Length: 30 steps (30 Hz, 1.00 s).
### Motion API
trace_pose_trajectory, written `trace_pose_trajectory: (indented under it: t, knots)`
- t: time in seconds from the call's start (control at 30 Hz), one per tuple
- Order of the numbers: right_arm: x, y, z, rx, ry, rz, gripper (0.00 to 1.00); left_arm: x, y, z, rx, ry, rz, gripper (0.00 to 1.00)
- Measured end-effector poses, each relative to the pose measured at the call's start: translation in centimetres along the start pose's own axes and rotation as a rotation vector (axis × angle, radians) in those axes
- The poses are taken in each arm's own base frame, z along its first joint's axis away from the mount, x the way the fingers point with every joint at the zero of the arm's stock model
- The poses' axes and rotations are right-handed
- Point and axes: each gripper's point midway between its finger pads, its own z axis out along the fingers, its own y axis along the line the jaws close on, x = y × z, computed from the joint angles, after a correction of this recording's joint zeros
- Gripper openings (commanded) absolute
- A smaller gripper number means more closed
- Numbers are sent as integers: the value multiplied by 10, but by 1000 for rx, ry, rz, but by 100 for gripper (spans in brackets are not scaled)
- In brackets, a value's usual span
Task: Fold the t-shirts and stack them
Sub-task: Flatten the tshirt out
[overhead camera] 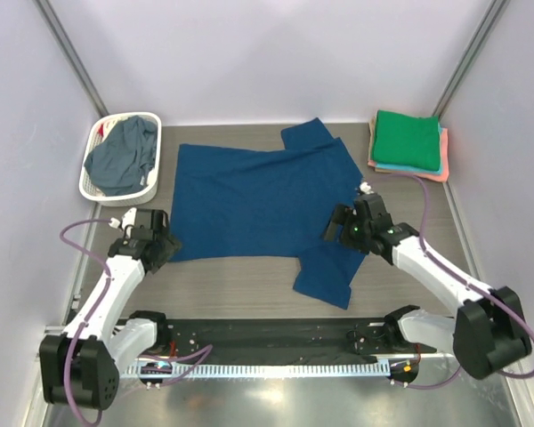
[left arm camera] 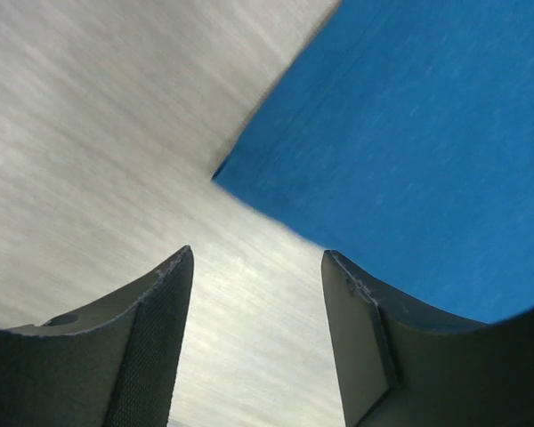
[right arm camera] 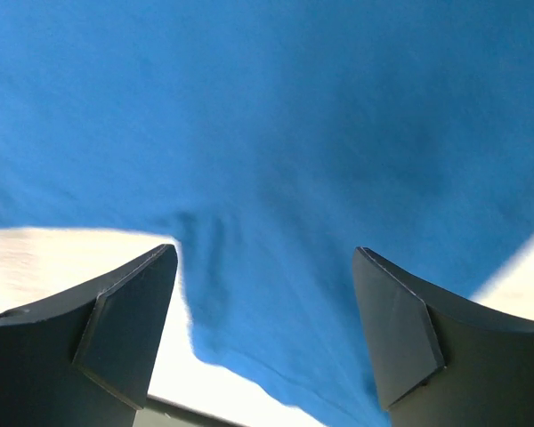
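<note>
The robot's right gripper needs to next move to the front sleeve's nearest corner (overhead camera: 346,306) on the dark blue t-shirt and close there.
A dark blue t-shirt (overhead camera: 258,200) lies spread flat in the middle of the table, its sleeves at the back right and front right. My left gripper (overhead camera: 163,246) is open at the shirt's near left corner (left arm camera: 221,176), just above the table. My right gripper (overhead camera: 340,226) is open over the shirt near the front right sleeve; blue cloth (right arm camera: 285,160) fills the gap between its fingers. A slate grey-blue t-shirt (overhead camera: 123,157) lies crumpled in the white basket (overhead camera: 91,173). Folded green (overhead camera: 408,138), teal and coral t-shirts (overhead camera: 434,174) are stacked at the back right.
The white slotted basket stands at the back left against the wall. The folded stack sits in the back right corner. A black rail with a white ruler strip (overhead camera: 276,366) runs along the near edge between the arm bases. White walls close in left, right and back.
</note>
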Motion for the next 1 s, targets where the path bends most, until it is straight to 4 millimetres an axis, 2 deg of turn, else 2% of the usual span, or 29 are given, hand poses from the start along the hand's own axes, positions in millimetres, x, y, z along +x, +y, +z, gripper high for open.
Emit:
trace_pose_trajectory:
  t: [0.07, 0.2, 0.3, 0.47, 0.63, 0.83, 0.87, 0.9, 1.0]
  knots:
    - [11, -9, -8, 5, -1, 17, 85, -4, -2, 5, 2, -12, -17, 59]
    - [3, -1, -19, -43, -58, 23, 85, 0, 1, 25, -36, 8, -42, 55]
    - [0, 2, -20, -56, -69, 22, 85, 8, 9, 39, -82, 51, -48, 54]
    - [0, 2, -21, -57, -70, 22, 85, 9, 8, 48, -85, 64, -57, 50]
    - [2, 0, -22, -54, -68, 23, 85, 8, 5, 53, -72, 58, -66, 35]
    - [22, -17, -19, 4, -13, 49, 85, 6, 6, 61, -75, 68, -86, 19]
    - [26, -21, -20, 17, -3, 56, 85, 4, 5, 63, -69, 69, -97, 13]
    - [30, -23, -22, 24, 2, 62, 85, 2, 5, 64, -66, 69, -106, 3]
    - [36, -30, -27, 44, 6, 83, 85, 0, 2, 66, -49, 68, -116, 0]
